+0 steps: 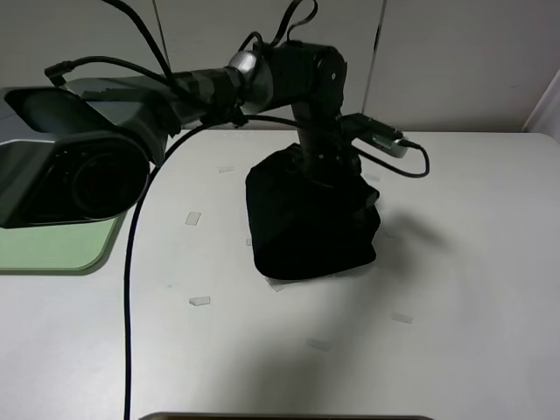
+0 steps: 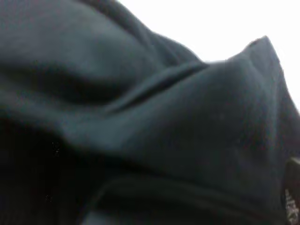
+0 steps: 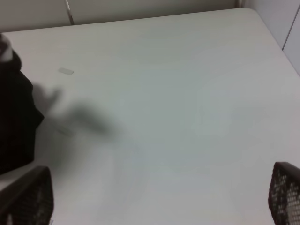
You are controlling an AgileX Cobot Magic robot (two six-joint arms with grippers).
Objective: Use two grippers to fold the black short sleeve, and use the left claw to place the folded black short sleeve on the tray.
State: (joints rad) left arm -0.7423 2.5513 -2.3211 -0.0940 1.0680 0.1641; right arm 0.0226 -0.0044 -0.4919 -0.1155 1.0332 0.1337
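My left gripper is pressing wide open into the far part of the black short sleeve, so I will lift it clear and take hold of its edge [image 1: 254, 201] nearest the tray.
The black short sleeve [image 1: 311, 223] is a folded, bulky bundle in the middle of the white table. My left arm reaches across from the left, and my left gripper [image 1: 325, 164] presses down into the top of the bundle, its fingertips buried in the cloth. The left wrist view is filled with black short sleeve fabric [image 2: 140, 122]. One finger [image 2: 293, 197] shows at the far edge, so the jaws stand wide. The mint-green tray [image 1: 52, 254] lies at the left edge, partly covered by the arm. My right gripper [image 3: 157, 192] is open and empty over bare table, with the black short sleeve [image 3: 14, 122] off to one side.
The left arm's thick grey segment [image 1: 79, 166] and its black cable [image 1: 131, 289] hang over the left of the table. Several small tape marks [image 1: 199, 301] dot the surface. A wall closes the far side.
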